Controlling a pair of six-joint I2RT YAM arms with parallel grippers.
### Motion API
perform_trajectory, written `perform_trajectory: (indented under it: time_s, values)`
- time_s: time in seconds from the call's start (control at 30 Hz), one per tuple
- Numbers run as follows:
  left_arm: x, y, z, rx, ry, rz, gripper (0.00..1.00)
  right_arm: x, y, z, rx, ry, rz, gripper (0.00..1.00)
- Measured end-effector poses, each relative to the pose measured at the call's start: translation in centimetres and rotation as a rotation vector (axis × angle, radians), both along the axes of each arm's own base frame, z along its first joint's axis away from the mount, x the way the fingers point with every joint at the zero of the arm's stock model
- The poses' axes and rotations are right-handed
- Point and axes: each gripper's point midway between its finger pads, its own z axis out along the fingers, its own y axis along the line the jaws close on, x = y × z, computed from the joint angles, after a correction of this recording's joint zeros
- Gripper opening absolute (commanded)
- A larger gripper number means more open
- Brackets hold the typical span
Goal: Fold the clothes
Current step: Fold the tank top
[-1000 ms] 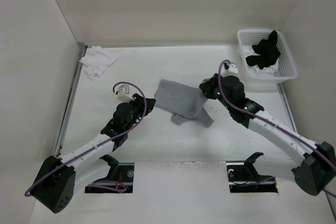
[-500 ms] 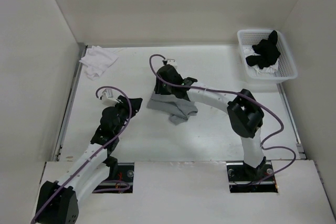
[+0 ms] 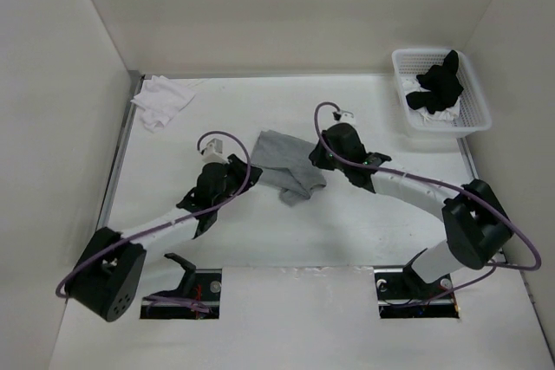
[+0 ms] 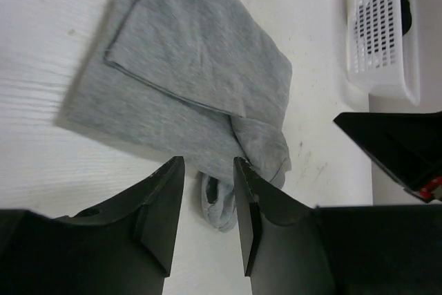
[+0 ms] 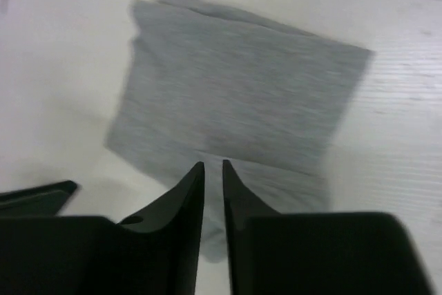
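Note:
The tank top's bunched tail lies crooked at its near corner, so the robot's right gripper will pinch the tail's outer corner [image 3: 322,183] and fold it inward.
The clothes [image 3: 279,160], a heather-grey tank top, lie folded into a compact rectangle mid-table with a bunched tail at the near right corner [image 3: 295,192]. My left gripper [image 3: 248,172] hovers at the top's left edge. In the left wrist view it is open [image 4: 208,170], with the bunched grey end [image 4: 219,205] lying on the table below the gap and nothing held. My right gripper [image 3: 317,159] is at the top's right edge. In the blurred right wrist view its jaws [image 5: 213,168] stand a narrow slit apart above the grey fabric [image 5: 235,94], gripping nothing.
A white basket [image 3: 414,127] at the back right holds a black garment [image 3: 438,82]; it also shows in the left wrist view [image 4: 383,39]. A small white cloth [image 3: 160,100] lies at the back left. White walls enclose the table.
The right arm has pulled back from over the top's left part to its right edge, and its jaws have opened slightly. The left gripper has come down at the top's left edge.

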Motion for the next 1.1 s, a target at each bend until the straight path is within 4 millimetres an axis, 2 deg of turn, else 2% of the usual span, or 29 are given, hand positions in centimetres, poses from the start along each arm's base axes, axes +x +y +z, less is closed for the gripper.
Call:
perform_trajectory:
  time_s: [0.03, 0.13, 0.23, 0.33, 0.47, 0.63, 0.73, 0.93, 1.0, 1.1]
  values:
    - [0.1, -0.7, -0.2, 0.005, 0.004, -0.016, 0.33, -0.3, -1.2, -1.1, -0.015, 0.015, -0.022, 0.45]
    - [0.4, -2.7, -1.0, 0.023, 0.012, -0.056, 0.33, -2.5, -3.5, -5.1, -0.065, 0.081, -0.041, 0.57]
    - [0.5, -4.2, -1.7, 0.037, 0.02, -0.083, 0.33, -4.6, -4.9, -8.2, -0.089, 0.15, -0.054, 0.6]
    - [0.4, -4.6, -1.9, 0.042, 0.02, -0.09, 0.33, -5.2, -5.5, -9.3, -0.08, 0.177, -0.074, 0.58]
    - [0.7, -4.5, -1.7, 0.039, 0.007, -0.081, 0.33, -4.8, -5.0, -9.0, -0.021, 0.158, -0.088, 0.46]
    - [0.8, -4.3, -1.3, 0.038, -0.006, -0.067, 0.33, -4.2, -4.4, -8.7, 0.07, 0.111, -0.092, 0.21]
    - [0.9, -4.3, -0.7, 0.03, -0.02, -0.062, 0.33, -3.9, -4.4, -8.4, 0.098, 0.084, -0.095, 0.09]
    - [0.7, -4.1, -0.9, 0.031, -0.02, -0.058, 0.33, -3.7, -3.7, -6.7, 0.119, 0.036, -0.071, 0.06]
    - [0.7, -4.0, -0.9, 0.031, -0.02, -0.057, 0.33, -3.9, -2.6, -5.4, 0.119, 0.013, -0.04, 0.06]
    - [0.7, -3.6, -0.8, 0.028, -0.025, -0.048, 0.33, -3.7, 0.5, -2.2, 0.121, -0.033, 0.032, 0.08]
